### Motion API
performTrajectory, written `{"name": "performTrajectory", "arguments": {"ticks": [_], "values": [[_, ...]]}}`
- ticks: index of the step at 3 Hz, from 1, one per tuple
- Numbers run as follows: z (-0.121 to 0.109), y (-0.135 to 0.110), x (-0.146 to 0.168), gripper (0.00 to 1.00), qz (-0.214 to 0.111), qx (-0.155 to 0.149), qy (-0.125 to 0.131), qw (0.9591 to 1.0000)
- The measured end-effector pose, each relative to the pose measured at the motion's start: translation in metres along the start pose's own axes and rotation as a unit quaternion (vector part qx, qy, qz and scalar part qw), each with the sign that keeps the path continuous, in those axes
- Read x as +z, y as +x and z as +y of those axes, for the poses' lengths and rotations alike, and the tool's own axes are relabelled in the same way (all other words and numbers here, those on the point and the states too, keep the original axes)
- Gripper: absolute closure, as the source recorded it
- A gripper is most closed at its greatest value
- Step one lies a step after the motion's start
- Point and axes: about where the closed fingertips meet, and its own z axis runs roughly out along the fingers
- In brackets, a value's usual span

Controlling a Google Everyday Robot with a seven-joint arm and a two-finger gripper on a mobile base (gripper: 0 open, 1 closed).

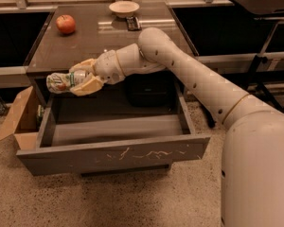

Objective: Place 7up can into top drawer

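Note:
My gripper is going to let go of the 7up can on the bottom of the bare drawer, toward the brown cardboard box (88, 126).
My gripper (80, 77) is shut on the 7up can (61, 81), a silvery can with a green label and red marks. It holds the can on its side, in the air in front of the tabletop's front edge and above the back left corner of the open top drawer (116, 154). The drawer is pulled out wide; its flat grey front panel has white scratches. The drawer floor that shows is bare.
A red apple (66, 24) sits at the back left of the dark tabletop (104, 41). A shallow bowl (124, 7) and a small dark object (132, 22) are at the back. A brown cardboard box (16, 119) stands left of the drawer.

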Motion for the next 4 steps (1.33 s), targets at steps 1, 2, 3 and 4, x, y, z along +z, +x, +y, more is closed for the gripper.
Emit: {"name": "performTrajectory", "arguments": {"ticks": [1,2,3,4], "values": [[0.028,0.018,0.007,1.00,0.008,0.026,-0.037,0.9989],[0.051,0.039,0.013,1.00,0.015,0.051,-0.056,0.9970],[0.063,0.069,0.020,1.00,0.034,0.079,-0.069,0.9940],[0.069,0.119,0.018,0.96,0.049,0.117,-0.061,0.9901]]}}
